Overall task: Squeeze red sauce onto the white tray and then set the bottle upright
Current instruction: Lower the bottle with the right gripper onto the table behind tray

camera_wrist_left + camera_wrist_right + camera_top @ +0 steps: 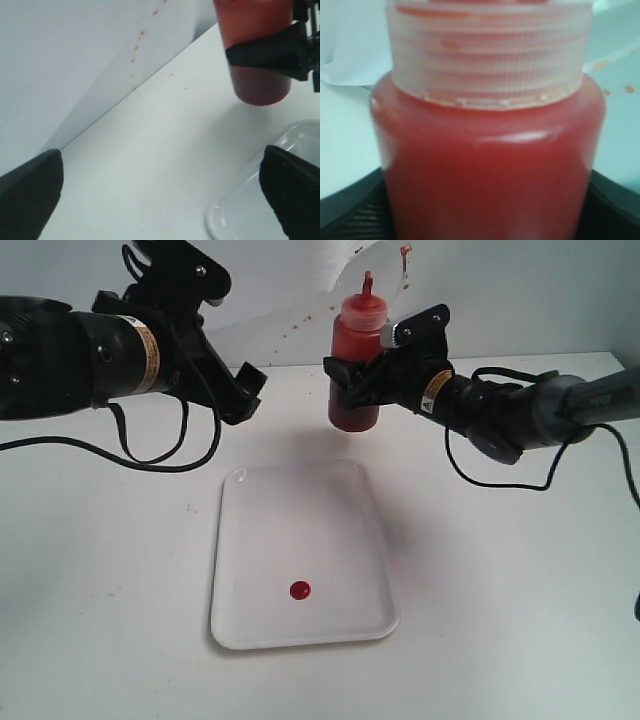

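The white tray's far edge has the table (316, 444) just behind it. Next, I release the bottle there with my right gripper, near the middle of that edge.
The bottle (357, 360) is held upright behind the far edge of the white tray (300, 515), with its red nozzle pointing up. Its base is at or just above the table, and I cannot tell which. My right gripper (352, 375) is shut on the bottle's body, below the cloudy ribbed cap (487, 55). The red body (487, 170) fills the right wrist view. A small round blob of red sauce (299, 590) lies on the near part of the tray. My left gripper (245, 395) hangs open and empty to the bottle's left, with the tray corner (250, 200) and the bottle (257, 75) in its view.
A white backdrop sheet (290, 300) with reddish-brown specks (136, 47) rises behind the table. Black cables (160, 455) hang under the left arm, and more cable (500, 480) loops under the right arm. The tray lies lengthwise at the table's middle.
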Motion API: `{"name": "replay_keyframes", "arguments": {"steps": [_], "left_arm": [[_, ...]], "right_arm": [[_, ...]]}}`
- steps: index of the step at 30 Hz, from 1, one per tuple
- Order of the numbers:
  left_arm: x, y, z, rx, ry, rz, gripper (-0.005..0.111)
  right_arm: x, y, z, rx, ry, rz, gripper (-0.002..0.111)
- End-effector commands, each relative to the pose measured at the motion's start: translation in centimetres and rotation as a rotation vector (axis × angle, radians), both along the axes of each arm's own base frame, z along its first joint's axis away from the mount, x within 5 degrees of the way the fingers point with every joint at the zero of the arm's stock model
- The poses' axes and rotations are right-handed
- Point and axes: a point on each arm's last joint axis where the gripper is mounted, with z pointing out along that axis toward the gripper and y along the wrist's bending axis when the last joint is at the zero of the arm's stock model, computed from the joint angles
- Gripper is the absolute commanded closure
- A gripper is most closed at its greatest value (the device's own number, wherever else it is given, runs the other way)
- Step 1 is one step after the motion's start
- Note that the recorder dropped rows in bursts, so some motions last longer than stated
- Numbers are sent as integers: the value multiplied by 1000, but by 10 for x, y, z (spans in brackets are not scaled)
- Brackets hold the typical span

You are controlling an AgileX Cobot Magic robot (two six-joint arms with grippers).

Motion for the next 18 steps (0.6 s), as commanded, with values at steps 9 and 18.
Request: {"name": "replay_keyframes", "arguments": {"steps": [9, 18], "left_arm": [[2, 6, 7, 94, -48, 43, 2], [2, 6, 7, 88, -45, 46, 2]], "right_arm": [[13, 51, -7, -29, -143, 176, 108], [20, 52, -11, -71, -118, 144, 108]]}}
